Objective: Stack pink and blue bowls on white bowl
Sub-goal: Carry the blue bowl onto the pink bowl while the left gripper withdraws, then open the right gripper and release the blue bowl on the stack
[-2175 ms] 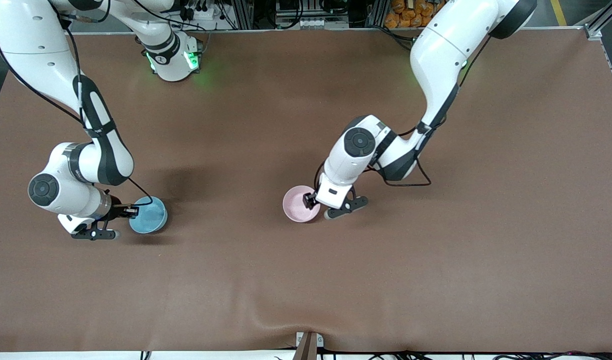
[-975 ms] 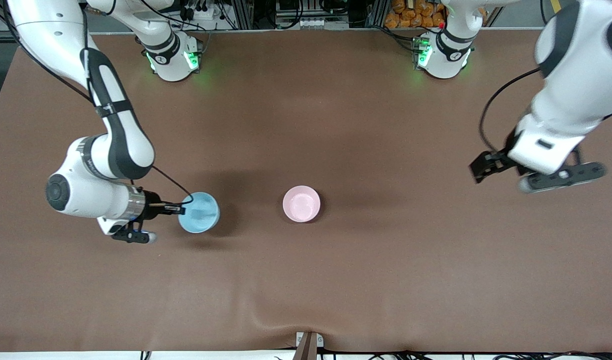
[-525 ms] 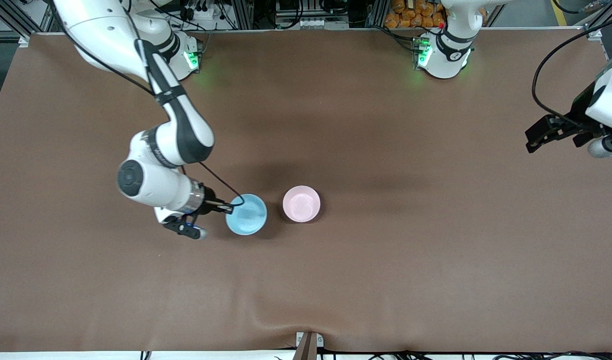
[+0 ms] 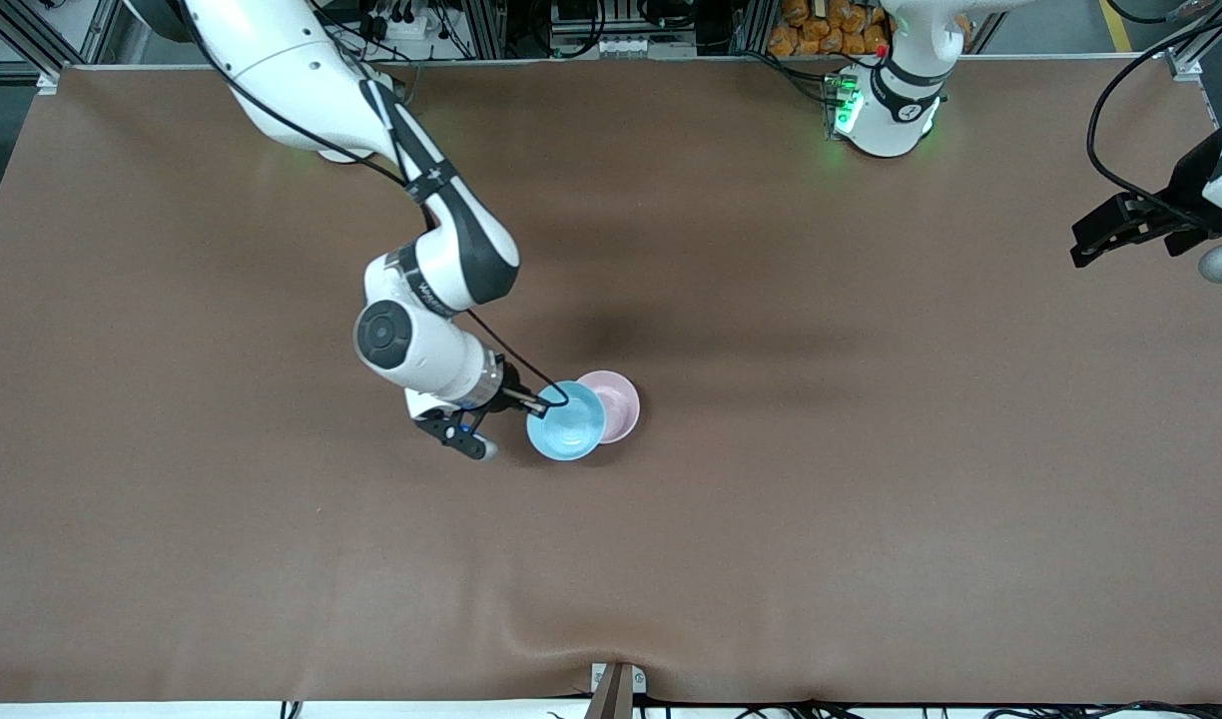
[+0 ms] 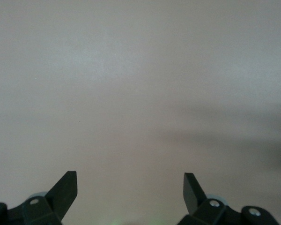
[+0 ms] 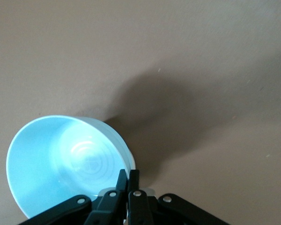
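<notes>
My right gripper is to put the light blue bowl down inside the pale pink bowl [image 4: 601, 402]. The blue bowl is held up now.
My right gripper [image 4: 543, 404] is shut on the rim of the light blue bowl [image 4: 568, 421] and holds it up. In the front view the bowl overlaps the edge of the pale pink bowl [image 4: 616, 401], which stands on the brown table mid-way along it. In the right wrist view the fingers [image 6: 128, 174] pinch the blue bowl's [image 6: 65, 159] rim, one inside and one outside. My left gripper [image 4: 1095, 238] is open and empty, up over the left arm's end of the table; its view [image 5: 130, 176] shows only bare mat. No white bowl shows.
The brown mat [image 4: 771, 519] covers the whole table. The two arm bases stand at the table edge farthest from the front camera. A small bracket [image 4: 616, 684] sits at the edge nearest to that camera.
My right arm has carried the blue bowl from the right arm's end of the table to the pink bowl. My left gripper left the pink bowl and drew away to its own end.
</notes>
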